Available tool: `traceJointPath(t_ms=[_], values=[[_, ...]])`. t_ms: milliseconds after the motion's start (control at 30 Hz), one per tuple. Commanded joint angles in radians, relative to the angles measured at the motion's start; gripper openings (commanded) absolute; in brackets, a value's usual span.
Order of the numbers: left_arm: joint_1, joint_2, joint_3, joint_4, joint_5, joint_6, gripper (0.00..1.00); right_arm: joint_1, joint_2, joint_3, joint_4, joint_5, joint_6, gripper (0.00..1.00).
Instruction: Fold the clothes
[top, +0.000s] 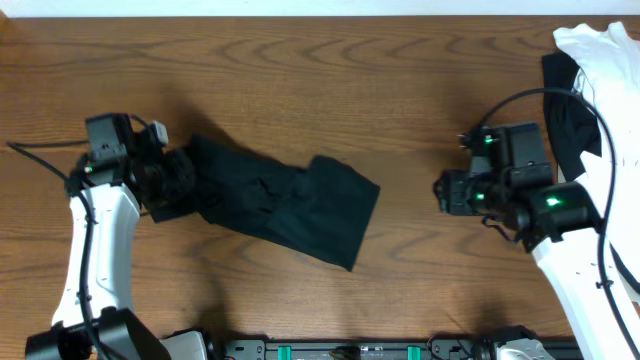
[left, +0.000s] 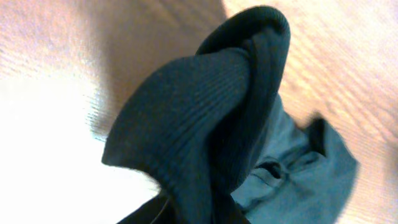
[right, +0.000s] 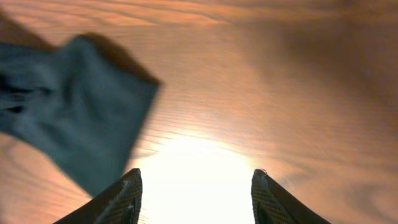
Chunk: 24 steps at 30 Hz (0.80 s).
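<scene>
My left gripper will let go of the black T-shirt's gripped end on top of the shirt's wide opposite end (top: 318, 207) (left: 309, 190).
A black T-shirt (top: 285, 205) lies bunched in a long slanted strip on the wooden table (top: 330, 80). My left gripper (top: 180, 178) is shut on its left end. In the left wrist view a ribbed black edge (left: 211, 106) rises from the jaws, which are hidden under the cloth. My right gripper (top: 440, 192) is open and empty, apart from the shirt's right end. In the right wrist view its fingertips (right: 196, 186) frame bare table, with the black T-shirt (right: 74, 118) at the left.
A pile of white cloth (top: 610, 70) over black cloth (top: 570, 110) sits at the table's far right edge, behind the right arm. A black rail (top: 350, 350) runs along the front edge.
</scene>
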<state>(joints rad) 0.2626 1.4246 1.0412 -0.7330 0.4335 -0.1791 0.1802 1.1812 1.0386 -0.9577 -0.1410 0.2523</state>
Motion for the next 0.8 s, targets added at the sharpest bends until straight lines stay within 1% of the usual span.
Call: traceJointPath(t_ms=[0,100,200,400,533,633,767], values=[[-0.047,-0.033,0.103,-0.051,-0.009,0.025,0.06,-0.065,0.009,0.006,-0.025,0.014,-0.006,0.55],[-0.13,-0.043,0.14,-0.095,-0.009,0.025,0.06,-0.089,0.022,0.006,-0.034,0.013,-0.006,0.54],[-0.233,-0.044,0.14,-0.105,-0.021,0.024,0.06,-0.087,0.028,0.006,-0.034,0.013,-0.006,0.54],[-0.504,-0.033,0.14,-0.109,-0.153,0.024,0.06,-0.087,0.029,0.006,-0.042,0.013,-0.006,0.54],[-0.663,-0.006,0.14,-0.111,-0.225,0.024,0.06,-0.088,0.029,0.006,-0.053,0.013,-0.006,0.54],[-0.747,0.033,0.14,-0.111,-0.261,0.021,0.06,-0.087,0.029,0.006,-0.058,0.013,-0.006,0.54],[-0.813,0.103,0.14,-0.098,-0.27,0.0,0.06,-0.087,0.029,0.006,-0.063,0.013,-0.006,0.54]])
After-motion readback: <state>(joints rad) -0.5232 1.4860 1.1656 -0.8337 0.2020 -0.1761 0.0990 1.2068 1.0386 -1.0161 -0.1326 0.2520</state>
